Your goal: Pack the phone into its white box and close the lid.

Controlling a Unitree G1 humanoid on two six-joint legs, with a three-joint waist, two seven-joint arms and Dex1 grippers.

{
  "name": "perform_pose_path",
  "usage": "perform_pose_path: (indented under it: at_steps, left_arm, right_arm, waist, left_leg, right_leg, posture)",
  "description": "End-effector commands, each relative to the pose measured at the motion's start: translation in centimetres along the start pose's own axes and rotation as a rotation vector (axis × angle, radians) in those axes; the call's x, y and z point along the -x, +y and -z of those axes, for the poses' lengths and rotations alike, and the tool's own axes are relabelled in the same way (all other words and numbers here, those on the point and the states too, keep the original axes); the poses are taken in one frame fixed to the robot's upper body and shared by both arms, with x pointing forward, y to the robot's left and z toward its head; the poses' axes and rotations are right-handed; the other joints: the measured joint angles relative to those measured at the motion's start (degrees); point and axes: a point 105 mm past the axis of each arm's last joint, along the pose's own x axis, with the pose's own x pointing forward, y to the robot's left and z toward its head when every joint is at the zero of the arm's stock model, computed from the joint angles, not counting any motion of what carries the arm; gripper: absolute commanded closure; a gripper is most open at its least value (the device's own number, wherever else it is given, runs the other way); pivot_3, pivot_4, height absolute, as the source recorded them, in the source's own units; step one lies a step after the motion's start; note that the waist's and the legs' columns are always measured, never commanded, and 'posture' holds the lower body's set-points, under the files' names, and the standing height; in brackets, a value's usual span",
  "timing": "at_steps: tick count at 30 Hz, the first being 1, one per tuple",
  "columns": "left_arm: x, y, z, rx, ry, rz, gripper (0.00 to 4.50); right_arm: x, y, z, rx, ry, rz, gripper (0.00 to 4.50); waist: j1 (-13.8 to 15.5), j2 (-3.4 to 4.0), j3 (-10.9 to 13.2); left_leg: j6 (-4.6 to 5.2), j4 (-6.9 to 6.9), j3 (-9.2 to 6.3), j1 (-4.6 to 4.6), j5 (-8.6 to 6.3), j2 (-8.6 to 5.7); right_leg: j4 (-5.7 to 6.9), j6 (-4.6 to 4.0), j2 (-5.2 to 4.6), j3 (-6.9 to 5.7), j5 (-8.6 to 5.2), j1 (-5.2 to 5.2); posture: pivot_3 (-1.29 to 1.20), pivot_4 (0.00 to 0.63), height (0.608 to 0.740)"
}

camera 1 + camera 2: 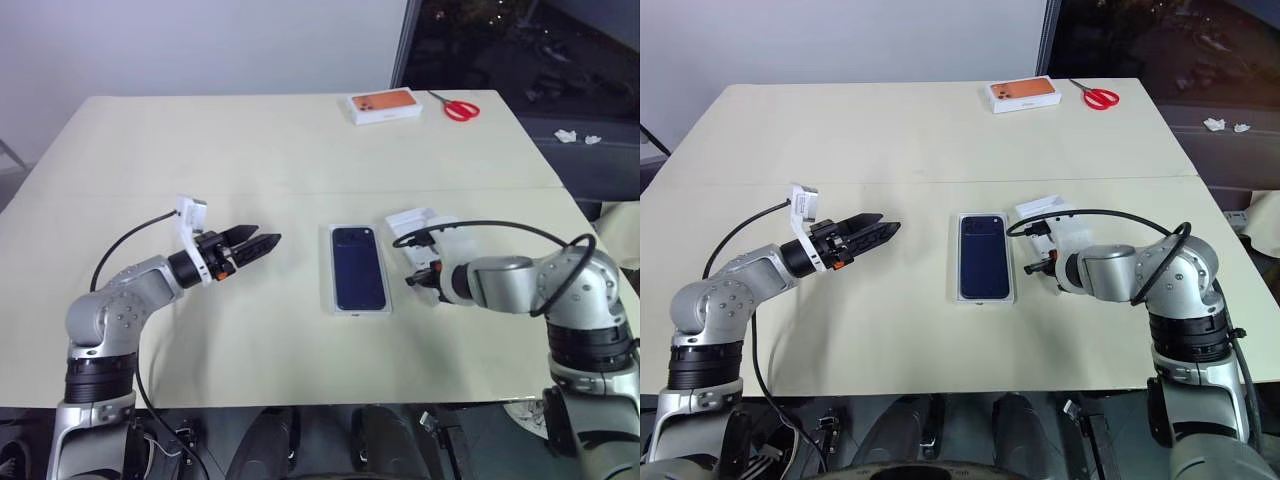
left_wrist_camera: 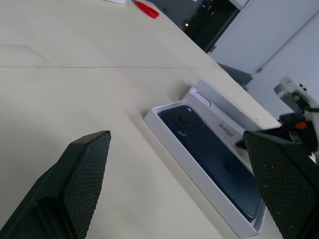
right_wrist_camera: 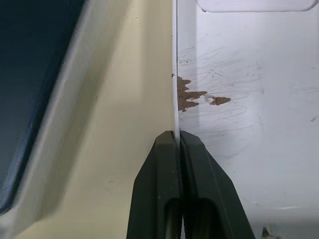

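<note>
My right gripper will release the lid beside the dark navy phone [image 1: 348, 272], on the side toward my left gripper.
The dark navy phone [image 1: 358, 268] lies back up inside the white box [image 2: 199, 181] at the middle of the table. Just right of the box, the lid [image 1: 422, 222] rests upside down, its plain white inside [image 3: 249, 99] marked by a small brown tear. My right gripper [image 3: 177, 137] is shut on the lid's thin side wall nearest the box, and it points down at the table [image 1: 412, 280]. My left gripper [image 1: 268, 238] hovers open left of the box, aimed toward it, with nothing between its fingers [image 2: 84, 169].
An orange-topped white box [image 1: 384, 105] and red scissors [image 1: 458, 108] lie at the table's far right edge. A seam [image 1: 150, 192] crosses the cream table between them and the phone. Bits of white paper [image 1: 575, 136] lie on the window ledge beyond the right edge.
</note>
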Motion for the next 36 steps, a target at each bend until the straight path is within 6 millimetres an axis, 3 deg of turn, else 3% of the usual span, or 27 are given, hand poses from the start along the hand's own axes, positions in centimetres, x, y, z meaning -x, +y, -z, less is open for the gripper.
perform_pose_path:
  at_steps: [1, 4, 7, 9, 13, 17, 22, 27, 32, 36]
  left_arm:
    - [0.2, -0.6, -1.8, -0.056, -0.051, 0.013, 0.00]
    - [0.2, -0.4, -2.0, -0.068, -0.060, 0.002, 0.00]
    - [0.4, 0.0, -2.6, -0.076, -0.079, -0.017, 0.00]
    - [0.5, 0.0, -2.8, -0.077, -0.084, -0.016, 0.00]
    - [0.7, 0.1, -3.0, -0.074, -0.092, -0.019, 0.00]
    - [0.9, 0.1, -3.3, -0.075, -0.104, -0.017, 0.00]
    - [1.8, -0.2, -4.0, -0.122, -0.116, -0.018, 0.00]
    - [2.6, -0.1, -4.1, -0.109, -0.121, -0.015, 0.00]
    - [2.4, -0.2, -3.6, -0.090, -0.122, -0.015, 0.00]
    - [2.1, -0.5, -2.8, -0.077, -0.107, -0.006, 0.00]
  right_arm:
    - [1.4, -1.1, -3.9, -0.088, -0.169, 0.013, 4.43]
    - [1.9, 0.5, -6.5, -0.122, -0.290, -0.094, 4.43]
    - [2.7, 4.9, -8.5, -0.300, -0.404, -0.453, 4.43]
    - [4.0, 7.4, -9.1, -0.288, -0.447, -0.643, 4.43]
    - [5.0, 9.9, -8.4, -0.126, -0.447, -0.764, 4.43]
    - [5.6, 11.8, -8.1, -0.151, -0.463, -0.904, 4.43]
    - [6.0, 13.6, -7.2, -0.283, -0.404, -1.112, 4.43]
    - [6.0, 14.3, -7.5, -0.524, -0.338, -1.241, 4.43]
    - [5.7, 15.8, -5.1, -0.601, -0.215, -1.276, 4.43]
    - [5.3, 16.2, -4.3, -0.658, -0.162, -1.268, 4.43]
  waist:
    - [0.0, 0.00, 0.0]
    - [-0.1, 0.00, 0.0]
    - [-0.3, -0.01, 0.0]
    - [-0.3, 0.02, 0.0]
    - [0.1, 0.03, 0.0]
    - [-0.1, 0.02, 0.0]
    - [-0.4, 0.02, 0.0]
    - [-0.2, 0.03, 0.0]
    - [-0.2, 0.03, 0.0]
    - [-0.3, 0.03, 0.0]
  left_leg:
    - [0.00, -0.01, 0.00, 0.00, 0.00, 0.01]
    - [0.00, -0.02, 0.00, 0.00, 0.00, 0.05]
    - [0.00, -0.02, 0.00, 0.01, 0.00, 0.09]
    - [-0.01, -0.02, 0.01, 0.01, 0.01, 0.10]
    - [0.00, 0.03, 0.02, -0.02, 0.00, 0.02]
    - [0.03, 0.04, 0.02, 0.00, -0.02, 0.01]
    - [-0.02, -0.02, 0.02, 0.00, 0.01, 0.06]
    - [-0.04, -0.03, 0.02, 0.00, 0.02, 0.05]
    - [-0.03, -0.02, 0.02, -0.01, 0.01, 0.04]
    - [-0.03, -0.02, 0.03, -0.01, 0.01, 0.04]
  right_leg:
    - [0.00, 0.00, 0.01, 0.00, 0.00, -0.01]
    - [-0.01, 0.00, 0.06, 0.01, 0.00, -0.01]
    - [0.00, 0.00, 0.10, 0.02, 0.00, -0.01]
    - [0.07, 0.01, 0.11, 0.04, 0.00, -0.06]
    - [0.06, 0.00, 0.06, 0.04, 0.00, -0.05]
    - [0.07, 0.01, 0.04, 0.05, 0.00, -0.05]
    - [0.13, 0.00, 0.07, 0.11, 0.00, -0.15]
    - [0.14, 0.00, 0.05, 0.11, 0.00, -0.16]
    - [0.10, 0.00, 0.01, 0.10, 0.00, -0.12]
    - [0.13, 0.00, 0.03, 0.11, 0.00, -0.14]
  posture:
    - [0.00, 0.150, 0.740]
    - [0.00, 0.150, 0.740]
    - [0.00, 0.150, 0.740]
    - [0.00, 0.150, 0.740]
    - [0.00, 0.150, 0.740]
    - [0.00, 0.150, 0.740]
    - [0.00, 0.150, 0.740]
    - [0.00, 0.150, 0.740]
    - [0.00, 0.150, 0.740]
    - [0.00, 0.150, 0.740]
